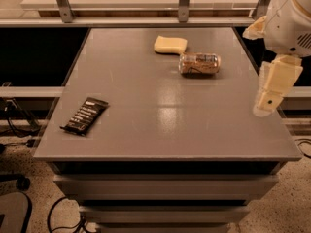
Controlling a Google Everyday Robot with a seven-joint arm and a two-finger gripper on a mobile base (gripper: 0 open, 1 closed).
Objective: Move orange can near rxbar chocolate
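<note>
The robot's gripper should go next to the orange can beside the pale yellow sponge and close around the middle of the can's body (202, 64).
The orange can (199, 64) lies on its side at the back right of the grey table (160, 106), touching or almost touching the pale yellow sponge (170, 44). The rxbar chocolate (84, 115) lies flat near the table's front left edge, far from the can. My gripper (270, 95) hangs over the table's right edge, to the right of the can and nearer the front, and holds nothing that I can see.
A railing with metal posts (183, 1) runs behind the table. Drawers (165, 186) sit under the tabletop. Cables (19, 125) lie on the floor at the left, with a chair base (12, 210) at the lower left.
</note>
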